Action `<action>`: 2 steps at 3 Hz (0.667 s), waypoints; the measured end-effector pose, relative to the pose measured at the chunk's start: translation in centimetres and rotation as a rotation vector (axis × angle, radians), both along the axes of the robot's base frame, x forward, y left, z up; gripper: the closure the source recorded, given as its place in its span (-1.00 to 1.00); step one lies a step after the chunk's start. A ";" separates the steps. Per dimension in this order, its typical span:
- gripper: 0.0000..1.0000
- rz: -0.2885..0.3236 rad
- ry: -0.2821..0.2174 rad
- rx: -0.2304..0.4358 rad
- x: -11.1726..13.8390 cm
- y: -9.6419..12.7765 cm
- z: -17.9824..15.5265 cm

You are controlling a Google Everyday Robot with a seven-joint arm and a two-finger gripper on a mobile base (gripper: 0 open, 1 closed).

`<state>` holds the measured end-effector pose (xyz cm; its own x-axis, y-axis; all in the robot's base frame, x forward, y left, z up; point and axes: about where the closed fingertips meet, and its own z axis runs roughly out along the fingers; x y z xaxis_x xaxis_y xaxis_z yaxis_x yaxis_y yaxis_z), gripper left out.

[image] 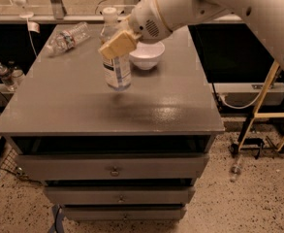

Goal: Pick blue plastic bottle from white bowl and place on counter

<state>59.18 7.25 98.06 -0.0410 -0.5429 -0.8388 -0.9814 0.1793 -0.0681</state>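
My gripper will set the blue-labeled plastic bottle upright and let go of it on the bare counter [115, 100] in front of the white bowl.
The clear plastic bottle [116, 64] is upright with a white cap and a blue-and-white label. My gripper [117, 43] is shut on its upper body and holds it just above the counter [107, 108], left of and in front of the white bowl [146, 55]. The bowl stands empty near the back middle of the counter. My white arm reaches in from the upper right.
A clear bottle with a reddish label [66, 37] lies on its side at the counter's back left corner. Three drawers [115, 171] are below the top. Small bottles [6, 74] stand on a low ledge at the left, a wooden frame [265, 96] on the floor at the right.
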 end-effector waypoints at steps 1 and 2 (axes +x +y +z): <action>1.00 -0.011 0.010 0.004 -0.1 0.5 -1.4; 1.00 -0.039 0.004 0.010 0.0 0.7 -2.7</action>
